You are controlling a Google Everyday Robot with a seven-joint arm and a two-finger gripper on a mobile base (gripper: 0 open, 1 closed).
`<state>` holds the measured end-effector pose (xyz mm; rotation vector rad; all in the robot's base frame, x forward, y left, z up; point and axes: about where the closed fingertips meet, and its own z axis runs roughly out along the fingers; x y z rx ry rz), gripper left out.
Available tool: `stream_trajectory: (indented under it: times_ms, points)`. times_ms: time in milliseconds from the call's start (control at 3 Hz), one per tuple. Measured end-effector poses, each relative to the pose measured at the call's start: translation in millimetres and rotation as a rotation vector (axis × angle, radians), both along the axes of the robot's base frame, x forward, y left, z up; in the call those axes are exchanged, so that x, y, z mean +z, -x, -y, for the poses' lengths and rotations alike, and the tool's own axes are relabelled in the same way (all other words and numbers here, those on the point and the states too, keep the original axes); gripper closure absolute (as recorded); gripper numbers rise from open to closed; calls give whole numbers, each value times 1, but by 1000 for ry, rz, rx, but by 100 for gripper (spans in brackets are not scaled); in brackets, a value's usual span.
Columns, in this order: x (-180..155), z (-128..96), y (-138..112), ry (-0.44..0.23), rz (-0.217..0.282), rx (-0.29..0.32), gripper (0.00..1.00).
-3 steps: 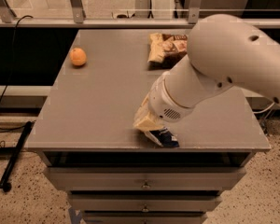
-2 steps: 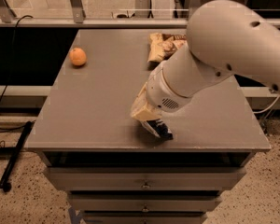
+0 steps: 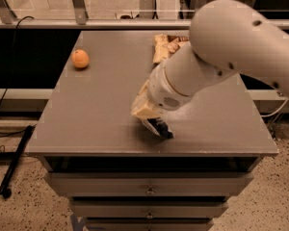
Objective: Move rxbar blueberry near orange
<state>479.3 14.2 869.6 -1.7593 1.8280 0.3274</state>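
Next, I open my gripper to let go of the rxbar blueberry on the grey table (image 3: 103,72), close beside the orange and toward the middle of the table. The bar now hangs just above the table.
The orange (image 3: 80,58) lies near the far left corner of the grey table (image 3: 94,112). The rxbar blueberry (image 3: 159,127), a small dark wrapper, hangs from my gripper (image 3: 151,120) just above the table, near its front edge and a little right of centre. The gripper is shut on the bar's upper end. Its cream-coloured fingers (image 3: 143,109) point down and to the left. My big white arm (image 3: 231,52) reaches in from the upper right. The bar is well apart from the orange, which is up and to the left of it.
A brown-and-cream snack bag (image 3: 164,44) lies at the back of the table, partly hidden behind my arm. The table stands on a cabinet with drawers (image 3: 147,190). A rail (image 3: 86,23) runs behind the table. A black pole (image 3: 15,160) lies on the floor at left.
My gripper has moved left and a little away from the front edge, carrying the rxbar blueberry with it. The orange and the snack bag have not moved.
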Motion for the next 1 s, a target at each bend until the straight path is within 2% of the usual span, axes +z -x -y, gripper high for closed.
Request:
stream_trajectory:
  times_ms: [333,1000]
  points:
    - [5,-31,-28,-28,51,68,100]
    - [19,-110,-103,-69,151,218,100]
